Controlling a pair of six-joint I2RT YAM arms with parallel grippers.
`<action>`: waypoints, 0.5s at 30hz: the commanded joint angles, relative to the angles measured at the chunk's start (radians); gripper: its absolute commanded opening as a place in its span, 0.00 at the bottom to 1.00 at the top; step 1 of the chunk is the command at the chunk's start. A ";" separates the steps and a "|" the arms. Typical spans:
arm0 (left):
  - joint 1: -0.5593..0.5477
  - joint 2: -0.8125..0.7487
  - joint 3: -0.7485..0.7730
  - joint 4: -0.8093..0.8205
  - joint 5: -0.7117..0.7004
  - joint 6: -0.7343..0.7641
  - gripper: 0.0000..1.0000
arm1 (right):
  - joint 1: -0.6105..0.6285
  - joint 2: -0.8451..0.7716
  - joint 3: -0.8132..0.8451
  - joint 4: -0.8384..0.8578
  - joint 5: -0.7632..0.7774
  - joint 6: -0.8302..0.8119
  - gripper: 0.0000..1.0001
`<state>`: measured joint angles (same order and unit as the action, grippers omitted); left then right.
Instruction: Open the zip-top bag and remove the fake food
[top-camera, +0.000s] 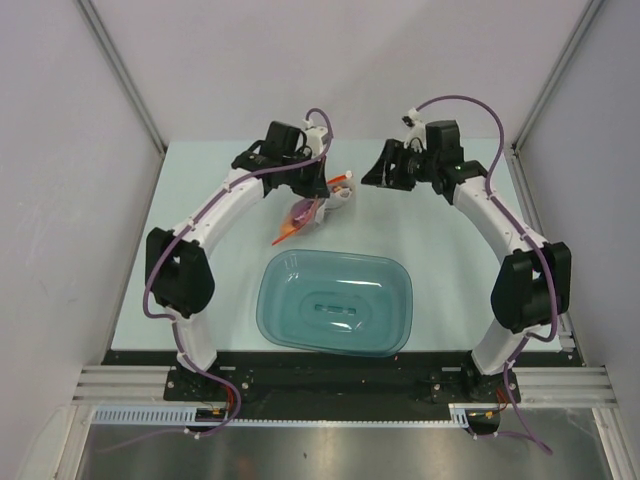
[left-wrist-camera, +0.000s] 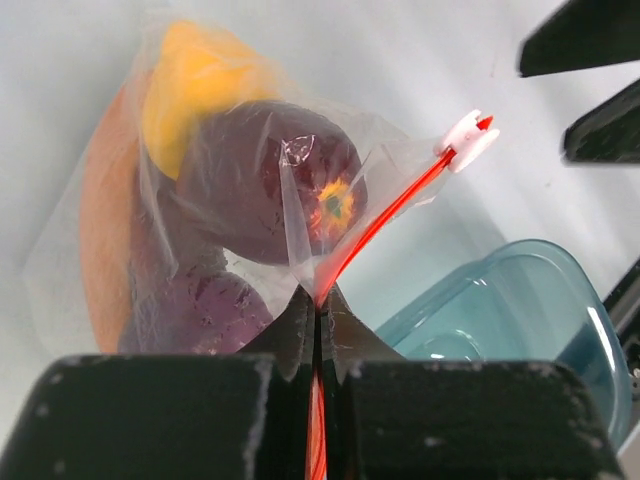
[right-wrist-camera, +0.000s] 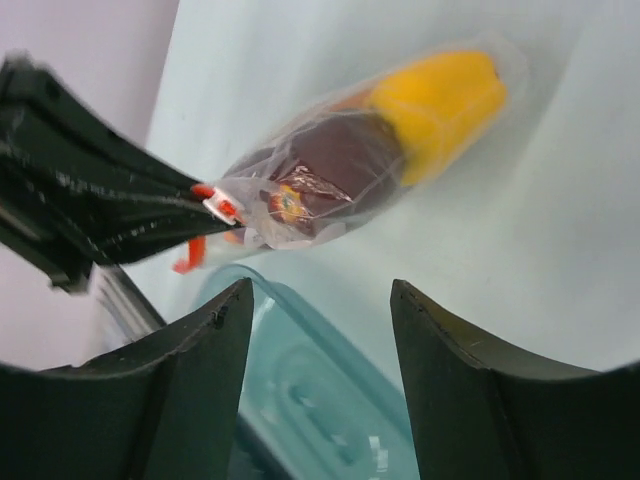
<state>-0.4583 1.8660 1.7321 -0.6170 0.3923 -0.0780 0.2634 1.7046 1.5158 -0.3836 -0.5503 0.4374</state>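
Note:
I have my left gripper on the bag's zip away from the white slider, so next I pinch the bag's corner (left-wrist-camera: 422, 188) with my right gripper before my left gripper takes the slider.
My left gripper (left-wrist-camera: 318, 305) is shut on the orange-red zip strip (left-wrist-camera: 385, 215) of the clear zip-top bag (left-wrist-camera: 110, 250) and holds it off the table, at the back middle in the top view (top-camera: 308, 210). Inside the bag I see a dark red apple (left-wrist-camera: 255, 180), a yellow pepper (left-wrist-camera: 190, 80), a purple onion (left-wrist-camera: 200, 310) and an orange slice (left-wrist-camera: 100, 230). The white slider (left-wrist-camera: 468, 140) sits at the strip's free end. My right gripper (right-wrist-camera: 320, 300) is open and empty, a little right of the bag (right-wrist-camera: 340, 160) in the top view (top-camera: 385, 170).
A teal translucent tub (top-camera: 336, 302) stands empty in front of the bag, between the arm bases. It shows in the left wrist view (left-wrist-camera: 530, 320) and the right wrist view (right-wrist-camera: 330, 400).

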 joint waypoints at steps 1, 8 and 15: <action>0.013 -0.065 0.069 0.005 0.115 0.023 0.00 | 0.005 0.007 -0.011 0.181 -0.170 -0.354 0.62; 0.029 -0.070 0.072 0.005 0.161 0.032 0.00 | -0.010 0.012 -0.060 0.370 -0.334 -0.413 0.59; 0.047 -0.065 0.069 -0.003 0.201 0.031 0.00 | 0.025 0.052 -0.069 0.361 -0.385 -0.479 0.55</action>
<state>-0.4271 1.8645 1.7565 -0.6407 0.5220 -0.0677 0.2646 1.7329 1.4548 -0.0822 -0.8623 0.0422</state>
